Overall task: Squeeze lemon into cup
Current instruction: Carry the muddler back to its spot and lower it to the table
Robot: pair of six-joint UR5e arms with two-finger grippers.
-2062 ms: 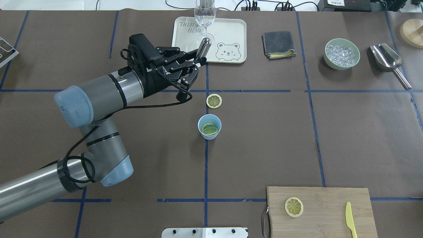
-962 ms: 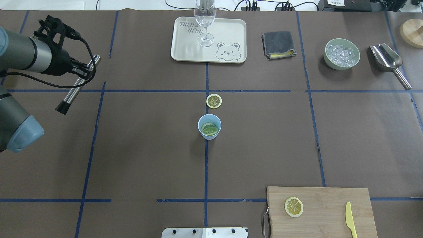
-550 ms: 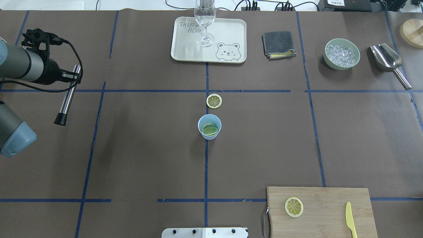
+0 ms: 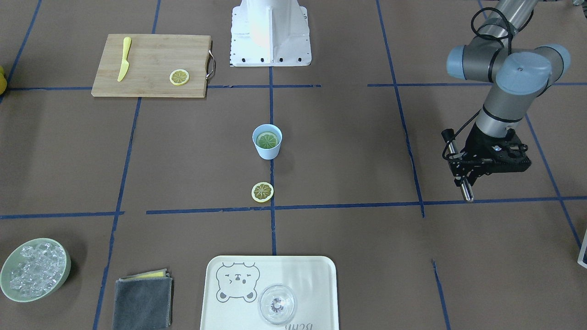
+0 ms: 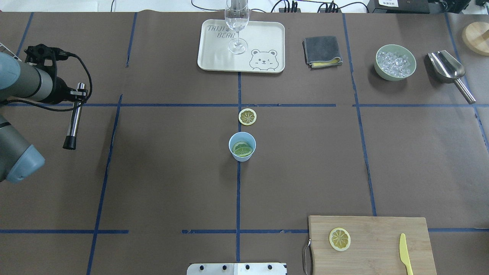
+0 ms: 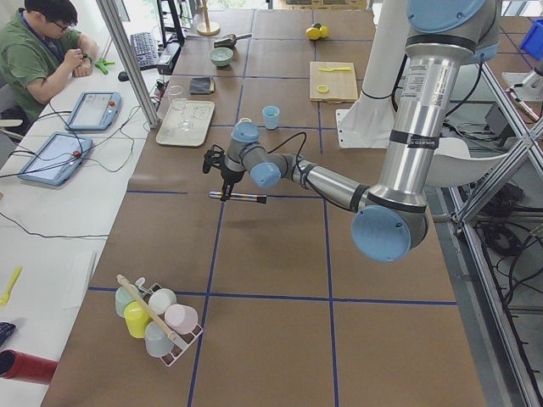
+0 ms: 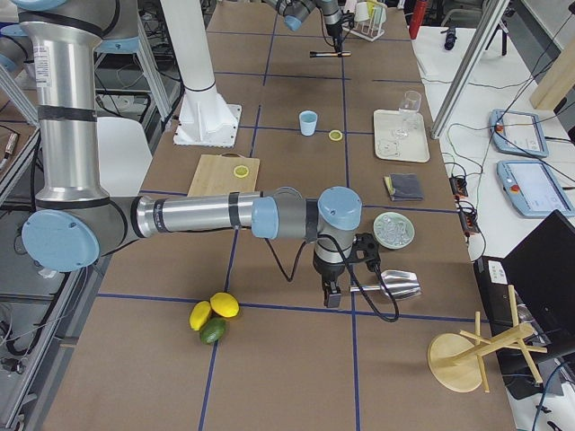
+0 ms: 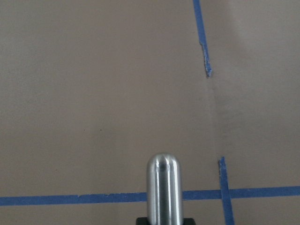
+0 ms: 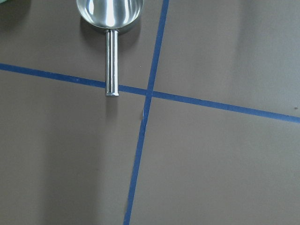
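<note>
My left gripper should put the steel rod, now held above the table, down on the table (image 4: 441, 162) and release it beside the nearest crossing of blue tape.
The light-blue cup (image 5: 242, 146) stands at the table's middle, also in the front view (image 4: 267, 141), with a green-yellow lemon slice (image 5: 243, 149) inside it. A second lemon slice (image 5: 247, 116) lies flat just beyond the cup. A third lemon slice (image 5: 339, 239) lies on the cutting board (image 5: 382, 229). My left gripper (image 5: 78, 93) is far to the left of the cup, shut on a steel rod with a black tip (image 5: 72, 124), held above the table (image 4: 466, 190). My right gripper (image 7: 330, 292) shows only in the exterior right view, near the scoop; I cannot tell if it is open.
A tray (image 5: 267, 38) with a clear glass (image 5: 237, 23), a folded cloth (image 5: 322, 51), a pale-green bowl of ice (image 5: 395, 62) and a steel scoop (image 5: 449, 70) line the far side. A yellow knife (image 5: 405, 254) lies on the board. Whole lemons (image 7: 216, 314) and a cup rack (image 6: 157, 318) sit at the table's ends.
My left arm has swung from beside the tray and cup to the far left, carrying the rod. The rod now hangs nearly vertical in the overhead view. The cup and slices have not moved.
</note>
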